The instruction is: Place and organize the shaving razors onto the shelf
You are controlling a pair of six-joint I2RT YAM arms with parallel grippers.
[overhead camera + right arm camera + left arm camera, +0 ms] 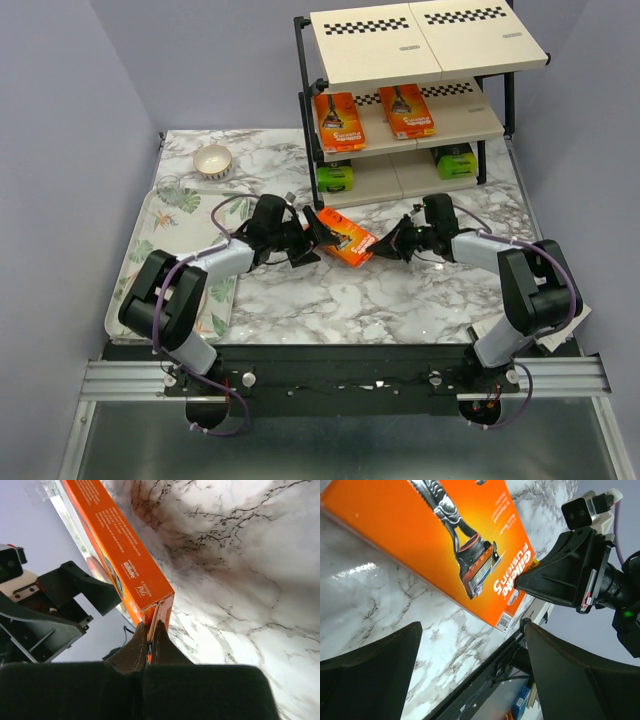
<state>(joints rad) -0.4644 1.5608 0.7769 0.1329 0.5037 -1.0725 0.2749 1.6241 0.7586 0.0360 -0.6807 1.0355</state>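
Next, I open my right gripper, which pinches just the end flap of the orange razor pack, and grip the pack's body (142, 582) with it while my left gripper steadies the pack.
An orange razor pack (345, 240) lies tilted at mid-table between my two grippers. My right gripper (388, 243) is shut on the pack's right end; in the right wrist view the jaws (149, 627) pinch its end flap (162, 611). My left gripper (312, 240) is open at the pack's left end, and in the left wrist view (472, 630) its fingers stand wide apart with the pack (435, 545) beyond them. The shelf (430, 40) stands at the back right with two orange packs (340, 120) on the middle tier and two black-and-green packs (335, 178) on the bottom tier. The top tier is bare.
A floral tray (150, 250) lies along the left edge under my left arm. A small bowl (212, 160) sits at the back left. Something white (572, 325) shows by the right arm's base at the table's right edge. Grey walls close in on both sides.
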